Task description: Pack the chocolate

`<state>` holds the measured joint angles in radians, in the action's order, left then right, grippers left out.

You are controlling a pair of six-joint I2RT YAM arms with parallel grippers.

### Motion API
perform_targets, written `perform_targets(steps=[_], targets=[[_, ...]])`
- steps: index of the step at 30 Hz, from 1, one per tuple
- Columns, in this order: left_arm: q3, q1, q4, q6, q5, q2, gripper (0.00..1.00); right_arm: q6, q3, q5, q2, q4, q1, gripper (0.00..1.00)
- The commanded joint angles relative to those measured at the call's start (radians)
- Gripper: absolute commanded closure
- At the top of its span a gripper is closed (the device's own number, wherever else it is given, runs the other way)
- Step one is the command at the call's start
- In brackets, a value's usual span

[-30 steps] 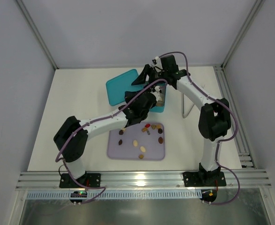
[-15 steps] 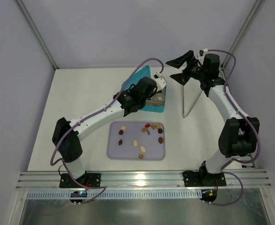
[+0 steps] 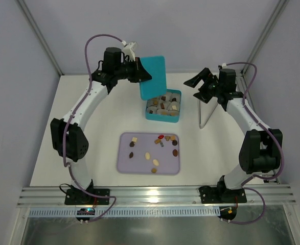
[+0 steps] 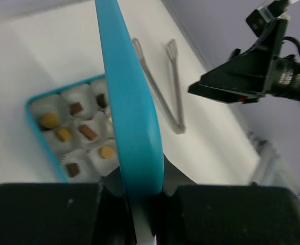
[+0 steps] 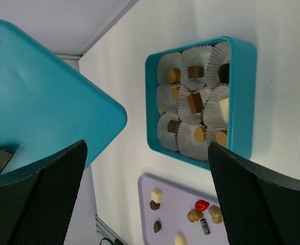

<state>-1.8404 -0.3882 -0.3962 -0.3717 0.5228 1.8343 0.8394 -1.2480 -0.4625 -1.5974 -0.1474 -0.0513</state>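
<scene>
Next, my left gripper releases the teal lid on the open teal box [image 3: 162, 101] [image 4: 88, 131], over the chocolates in their paper cups.
My left gripper [image 3: 141, 76] is shut on the teal lid [image 3: 153, 75] and holds it upright in the air, behind and left of the open teal box [image 3: 162, 119]. In the left wrist view the lid [image 4: 132, 102] runs edge-on between my jaws [image 4: 139, 189]. The box holds several chocolates [image 3: 163, 105] in white paper cups, also clear in the right wrist view [image 5: 193, 102]. More loose chocolates [image 3: 147, 155], including a red one [image 3: 161, 137], lie on the lavender tray [image 3: 139, 166]. My right gripper [image 3: 197, 88] is open and empty, in the air right of the box.
Metal tongs [image 3: 206, 113] lie on the table right of the box, under my right arm; they also show in the left wrist view [image 4: 162, 81]. The tray sits in front of the box. Grey walls close in the back and sides.
My left gripper held the lid, already off the box, and moved up, back and left. My right gripper pulled away from the box to the right.
</scene>
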Motion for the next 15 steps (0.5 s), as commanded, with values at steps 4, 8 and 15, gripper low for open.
perform_targets(steps=[4,8,15], targets=[[0.067,0.044,0.391,-0.507,0.468,0.173,1.0,-0.083,0.016,0.045,-0.013,0.072,-0.002,0.0],[0.07,0.071,0.681,-0.769,0.571,0.3,1.0,-0.092,0.002,0.035,-0.053,0.1,-0.004,0.0],[-0.026,0.087,0.827,-0.929,0.643,0.457,1.0,-0.12,-0.057,0.042,-0.128,0.095,-0.03,0.01]])
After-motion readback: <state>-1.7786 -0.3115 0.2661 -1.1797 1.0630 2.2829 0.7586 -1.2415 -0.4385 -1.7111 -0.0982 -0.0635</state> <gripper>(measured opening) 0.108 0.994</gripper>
